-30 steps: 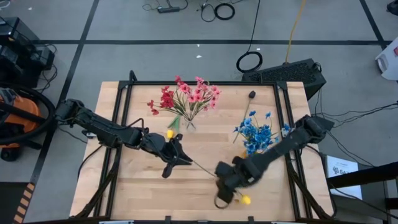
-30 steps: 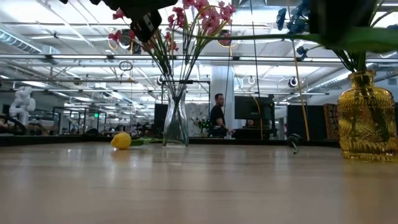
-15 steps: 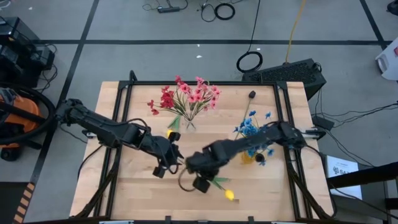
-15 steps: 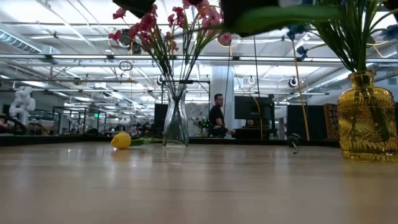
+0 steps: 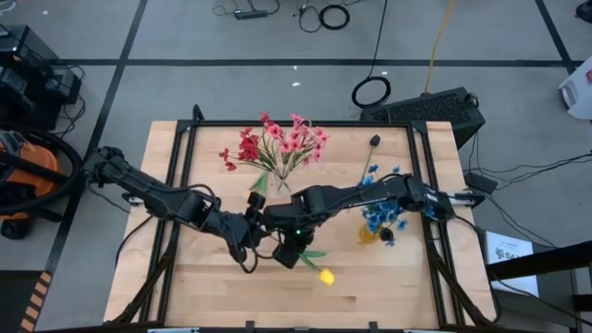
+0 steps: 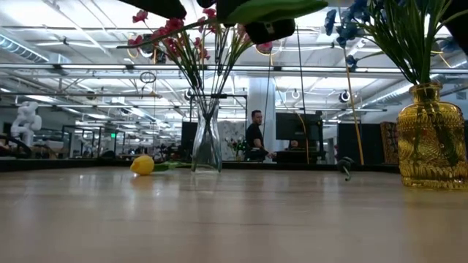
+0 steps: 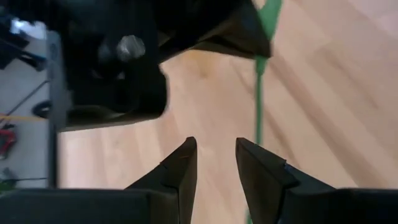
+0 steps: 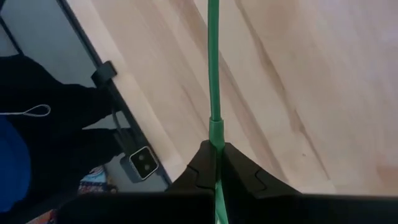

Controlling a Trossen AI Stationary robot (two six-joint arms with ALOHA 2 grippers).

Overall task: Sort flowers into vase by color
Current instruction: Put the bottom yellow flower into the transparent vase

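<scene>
The yellow flower's stem sits outside my left fingers; they should shift and then close to take the stem (image 7: 259, 87) just below its leaf.
My right gripper (image 5: 289, 248) is over the table's middle, shut on the green stem of a yellow-bud flower (image 5: 326, 276). My left gripper (image 7: 215, 149) is open just to its left, and the bare stem (image 7: 259, 93) passes beside one of its fingers. I cannot tell whether they touch. A second yellow bud (image 5: 252, 198) lies on the table beside the clear vase (image 5: 280, 185), which holds red and pink flowers. An amber vase (image 6: 431, 139) holds the blue flowers (image 5: 379, 205). A dark bud (image 5: 375, 141) on a long stem lies near the far edge. My right gripper pinches the flower's stem (image 8: 215, 127) between its two fingers, at a thicker joint partway along. The bare stem runs forward past the fingertips, toward my left gripper. The flower is lifted clear of the table, and its bud (image 5: 326, 276) trails on the near side of the gripper.
The two vases stand in the table's far half, the clear one (image 6: 207, 142) left of centre and the amber one on the right. A black frame rail (image 5: 185, 176) runs along the table's sides. Bare wood (image 5: 388, 287) lies along the near edge.
My right gripper has swung from the near right of the table toward the left and the middle. It carried the yellow-bud flower, already lifted off the table, to beside my left gripper. My left gripper has shifted slightly toward the near edge.
</scene>
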